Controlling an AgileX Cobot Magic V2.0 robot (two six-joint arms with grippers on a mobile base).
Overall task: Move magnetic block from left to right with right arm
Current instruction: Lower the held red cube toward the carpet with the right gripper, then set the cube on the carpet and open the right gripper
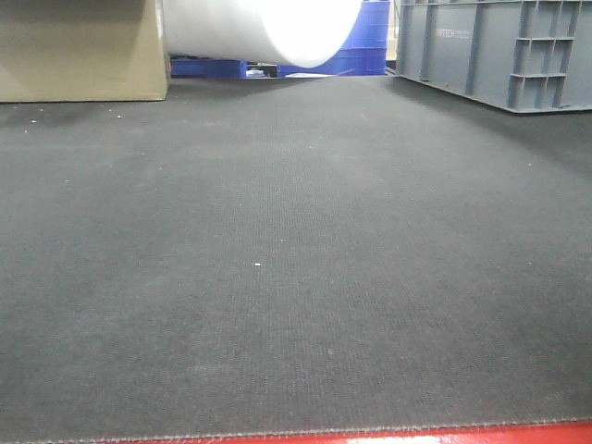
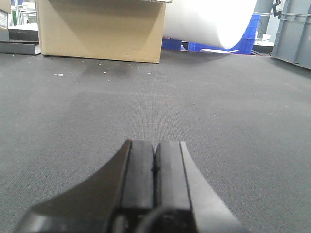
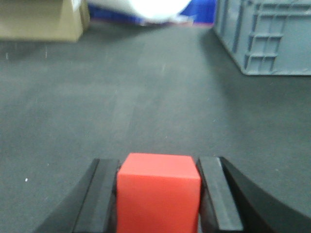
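Note:
My right gripper is going to put the magnetic block down on the dark mat (image 1: 293,249) (image 3: 58,174) beside the small white speck.
The magnetic block (image 3: 158,194), a plain red cube, fills the gap between the two black fingers of my right gripper (image 3: 158,162) in the right wrist view. Both pads press against its sides, so this gripper is shut on it, high over the dark mat (image 3: 146,97). In the left wrist view my left gripper (image 2: 155,143) is shut, pads together with nothing between them, just above the same mat. The front view shows neither gripper and no block.
A cardboard box (image 1: 79,51) stands at the back left, and a big white roll (image 1: 268,28) lies behind the mat. At the back right is a grey plastic crate (image 1: 499,51), with blue crates (image 1: 365,46) behind. A red strip (image 1: 416,435) runs along the near edge.

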